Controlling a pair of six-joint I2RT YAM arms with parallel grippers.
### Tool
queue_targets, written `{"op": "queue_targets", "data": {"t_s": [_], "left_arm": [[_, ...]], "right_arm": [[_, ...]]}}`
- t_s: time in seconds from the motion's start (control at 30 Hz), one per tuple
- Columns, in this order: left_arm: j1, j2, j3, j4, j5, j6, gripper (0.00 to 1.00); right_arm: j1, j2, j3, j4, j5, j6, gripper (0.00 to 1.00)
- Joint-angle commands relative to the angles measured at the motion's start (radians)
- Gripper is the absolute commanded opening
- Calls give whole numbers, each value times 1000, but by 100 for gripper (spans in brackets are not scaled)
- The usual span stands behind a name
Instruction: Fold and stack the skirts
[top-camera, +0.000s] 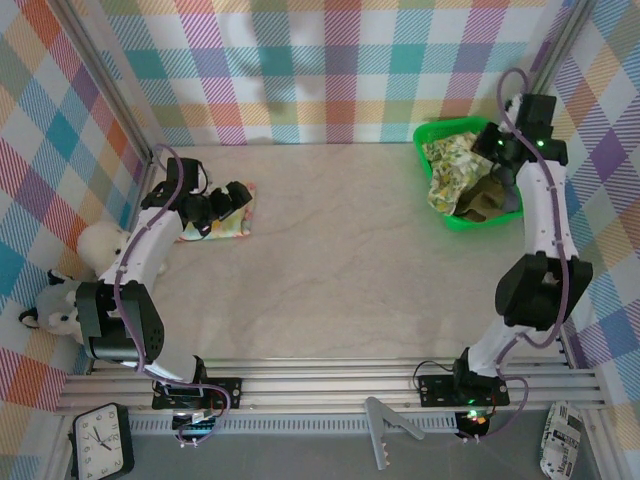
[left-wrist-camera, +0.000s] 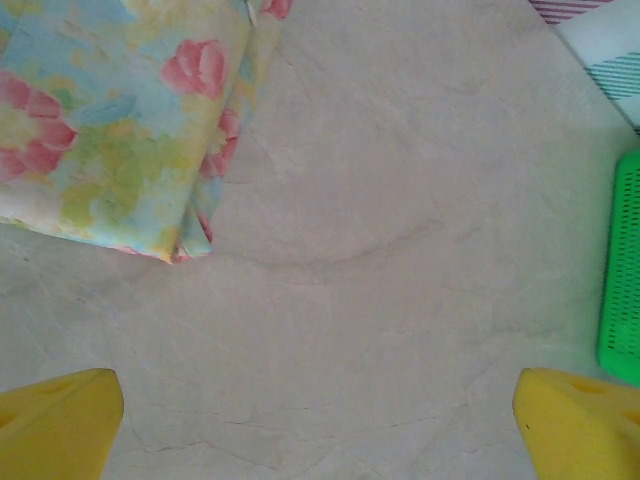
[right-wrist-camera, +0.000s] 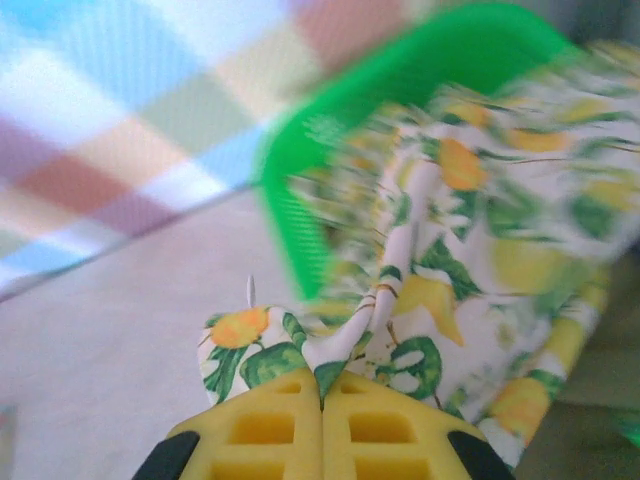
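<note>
The robot's right gripper should release the yellow-green floral skirt on bare table (top-camera: 370, 243) between the folded skirt and the green tray.
The pale yellow-pink floral skirt (top-camera: 218, 226) lies folded on the table at the left, and its corner (left-wrist-camera: 110, 120) fills the upper left of the left wrist view. My left gripper (top-camera: 226, 199) hovers at that skirt's far right edge, open (left-wrist-camera: 320, 430), with bare table between its yellow fingertips (left-wrist-camera: 60, 425). The yellow-green floral skirt (top-camera: 450, 165) spills over the green tray's (top-camera: 482, 223) left side. My right gripper (right-wrist-camera: 322, 385) is shut on a fold of this skirt (right-wrist-camera: 470, 260). The olive-khaki skirt (top-camera: 490, 200) lies in the tray, partly under my right arm.
The green tray's wall (right-wrist-camera: 330, 150) stands just behind the pinched cloth, and its edge (left-wrist-camera: 625, 270) shows at the right of the left wrist view. A white plush toy (top-camera: 100, 245) and a grey one (top-camera: 55, 305) sit by the left wall. Plaid walls enclose the table.
</note>
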Motion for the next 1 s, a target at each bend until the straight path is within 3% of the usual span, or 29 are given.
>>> {"op": "queue_targets", "data": {"t_s": [0.0,0.37,0.47,0.6,0.83,0.87,0.97], "left_arm": [[-3,16,16,24,59,-22,100],[-7,23,52,-31,63,13,100],[-7,28,68,-39,59,15,100],[-7,33,82,-43,61,13,100],[-11,50,87,-49,87,17,100],[-13,53,85,-49,91,20,100],[-30,64,91,-60,115,40,100]], "right_arm": [[116,-27,68,53,-115,45,0],[404,8,294,83,-337,86,0],[412,-5,299,104,-412,117,0],[409,-46,234,119,-413,85,0],[277,-86,-129,264,-468,109,0],[263,-76,-178,254,-439,90,2],[251,-58,-305,217,-238,60,43]]}}
